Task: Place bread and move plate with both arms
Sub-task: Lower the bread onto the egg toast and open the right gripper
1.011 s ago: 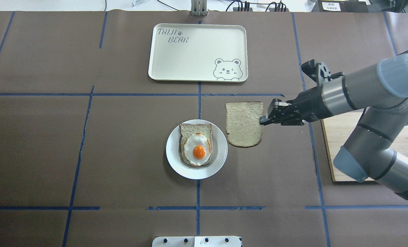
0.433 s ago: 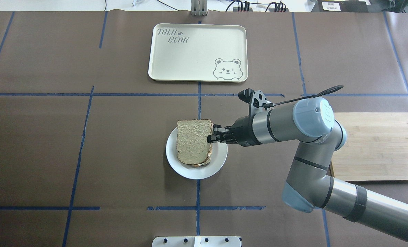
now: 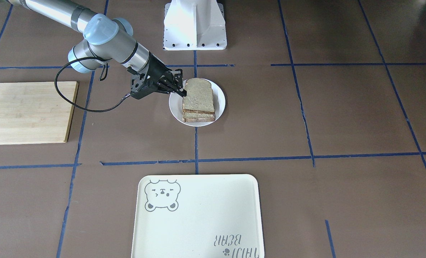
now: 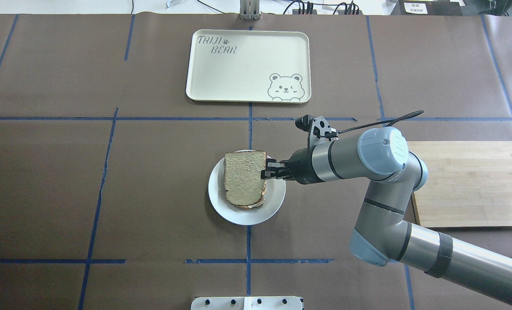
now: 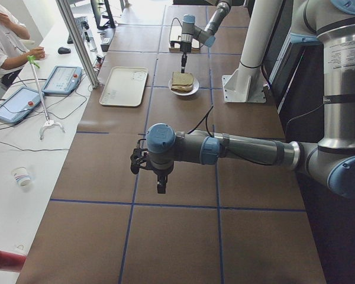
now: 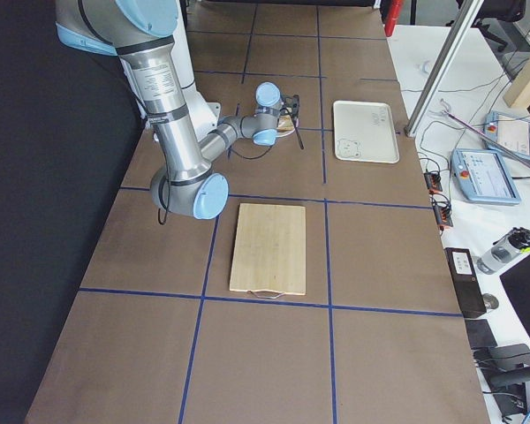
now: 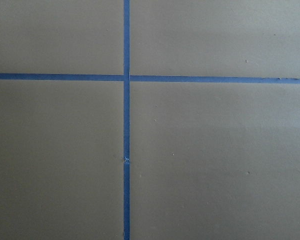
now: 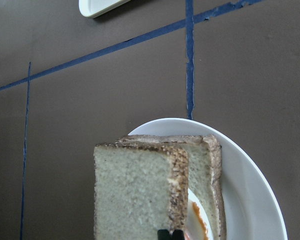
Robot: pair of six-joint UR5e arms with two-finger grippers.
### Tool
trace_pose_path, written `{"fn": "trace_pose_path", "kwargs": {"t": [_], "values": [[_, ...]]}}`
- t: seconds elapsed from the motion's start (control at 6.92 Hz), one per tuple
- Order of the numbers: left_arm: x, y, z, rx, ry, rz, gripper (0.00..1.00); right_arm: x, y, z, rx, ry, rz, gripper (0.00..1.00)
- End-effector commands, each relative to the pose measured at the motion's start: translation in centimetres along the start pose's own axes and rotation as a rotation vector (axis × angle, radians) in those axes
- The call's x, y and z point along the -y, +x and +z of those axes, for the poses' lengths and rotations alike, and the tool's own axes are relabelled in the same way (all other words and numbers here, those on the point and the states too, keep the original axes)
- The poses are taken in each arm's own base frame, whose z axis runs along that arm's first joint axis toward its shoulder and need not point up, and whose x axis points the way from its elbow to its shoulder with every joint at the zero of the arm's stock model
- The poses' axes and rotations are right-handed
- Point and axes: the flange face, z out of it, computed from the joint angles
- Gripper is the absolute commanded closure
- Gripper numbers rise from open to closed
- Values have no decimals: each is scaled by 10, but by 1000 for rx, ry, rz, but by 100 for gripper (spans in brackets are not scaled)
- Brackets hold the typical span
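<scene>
The robot's right gripper should release the plain bread slice on top of the egg-topped slice (image 3: 199,101) (image 8: 150,194) on the small white plate.
The plain bread slice (image 4: 243,177) lies over the egg-topped slice on the small white plate (image 4: 221,211), hiding most of the egg. My right gripper (image 4: 264,170) is shut on the bread's right edge, low over the plate. In the front view the bread (image 3: 198,96) is held just above the lower slice, with the right gripper (image 3: 181,91) at its edge and the plate (image 3: 174,107) under both. The right wrist view shows the bread (image 8: 132,195) above the egg slice (image 8: 207,170). My left gripper (image 5: 160,184) hovers over bare table far from the plate; I cannot tell whether it is open.
A cream bear tray (image 4: 247,64) lies beyond the plate. A pale wooden board (image 4: 467,185) lies to the plate's right, partly under the right arm. The white robot base (image 3: 195,25) stands behind the plate. An operator (image 5: 3,35) sits at the far table end.
My right gripper carried the bread leftward from beside the plate to above the egg slice, then lowered it a little toward that slice. The plate has not moved.
</scene>
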Motion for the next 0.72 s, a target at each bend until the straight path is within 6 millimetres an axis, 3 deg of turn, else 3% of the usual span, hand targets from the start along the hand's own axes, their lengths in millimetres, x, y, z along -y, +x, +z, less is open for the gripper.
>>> {"fn": "trace_pose_path", "kwargs": {"t": [0.0,0.43,0.58], "values": [[0,0,-1,-1,1,-1,0,2,7,8,-18,2,-4,100],[0,0,0,0,0,0,0,2,9,12,-27,15,-5,100],[0,1,-1,0,2,3,0,-3,12,22,-38,25,-4,96]]}}
